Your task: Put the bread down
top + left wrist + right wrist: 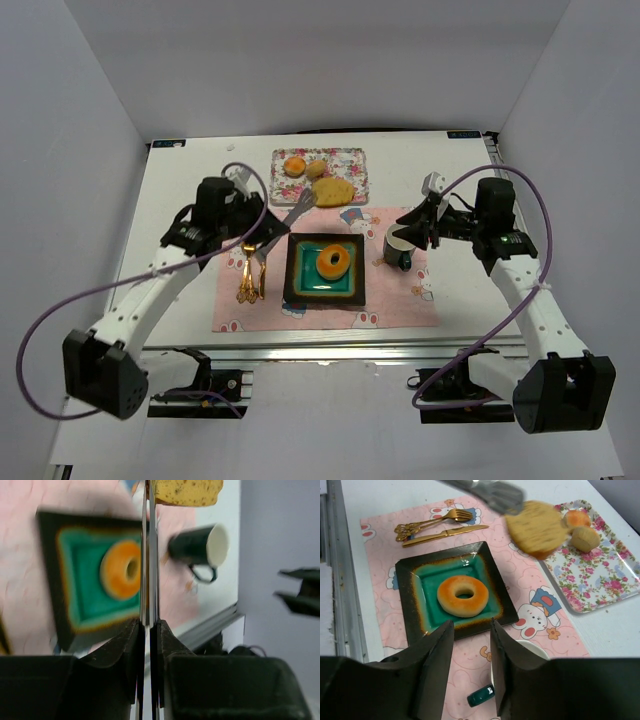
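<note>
My left gripper should use its tongs to put the oval tan roll down on the green plate's far corner [310, 247] [80, 539] beside the ring bun.
An orange-golden ring bun [332, 262] [122, 570] [463, 595] lies in the middle of a square green plate with a dark rim [298, 290]. My left gripper [252, 238] [149, 625] is shut on metal tongs [287, 220] [150, 555] [485, 490]. The tongs' tip holds the oval tan roll [333, 192] [187, 491] [537, 527] at the near edge of the floral tray, blurred in the right wrist view. My right gripper [422, 230] [468, 622] hangs over the mug, jaws apart, with the mug's handle [481, 696] below the gap.
The floral tray [348, 160] [600, 580] at the back carries two small round buns [294, 166]. A dark mug with a white inside [398, 245] [197, 545] stands right of the plate on a pink mat [400, 300]. A gold fork and knife [246, 278] [435, 526] lie left of the plate.
</note>
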Controlling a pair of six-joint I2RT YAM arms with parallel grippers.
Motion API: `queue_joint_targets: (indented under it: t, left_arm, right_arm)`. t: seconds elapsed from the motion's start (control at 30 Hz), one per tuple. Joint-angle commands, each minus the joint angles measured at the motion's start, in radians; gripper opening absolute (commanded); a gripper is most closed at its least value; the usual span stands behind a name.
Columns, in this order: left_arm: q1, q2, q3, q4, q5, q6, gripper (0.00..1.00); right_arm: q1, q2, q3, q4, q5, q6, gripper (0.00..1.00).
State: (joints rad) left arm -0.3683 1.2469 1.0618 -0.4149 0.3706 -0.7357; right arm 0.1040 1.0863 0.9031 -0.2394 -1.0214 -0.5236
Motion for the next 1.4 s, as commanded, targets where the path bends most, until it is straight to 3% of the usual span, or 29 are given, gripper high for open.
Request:
queue_joint_targets:
  t: [0.0,0.03,0.1,0.4,0.67,0.87,1.27,1.37]
  left_arm:
    - [0.002,-0.136,-0.078,-0.206,-0.008,0.024,0.00]
    - [0.002,-0.167,-0.097,-0.228,-0.009,0.021,0.00]
    - [0.002,-0.250,-0.150,-0.272,-0.006,0.002,0.00]
    - [0.002,-0.425,-0.341,-0.280,0.007,-0.065,0.00]
    - [0.002,-0.409,-0.398,-0.119,0.027,-0.117,0.00]
    - [0.002,-0.369,-0.390,-0.120,0.036,-0.091,0.00]
    - [0.002,-0.356,-0.405,-0.090,-0.076,-0.139,0.00]
    - [0.002,-0.351,-0.396,-0.113,-0.084,-0.133,0.17]
  right_arm:
    - [-0.006,0.014,0.051,-0.026,-0.031,-0.006,0.39]
    - [-0.006,0.024,0.056,-0.031,-0.032,-0.006,0.33]
    - [-0.006,0.034,0.065,-0.031,-0.039,-0.003,0.33]
    - [-0.006,0.064,0.074,-0.034,-0.043,0.007,0.44]
    - [-0.006,0.064,0.062,-0.034,-0.042,0.010,0.49]
    - [-0.006,0.058,0.054,-0.032,-0.045,0.011,0.51]
    - [-0.006,0.057,0.043,-0.026,-0.049,0.017,0.56]
    - [-0.006,0.058,0.045,-0.024,-0.052,0.016,0.58]
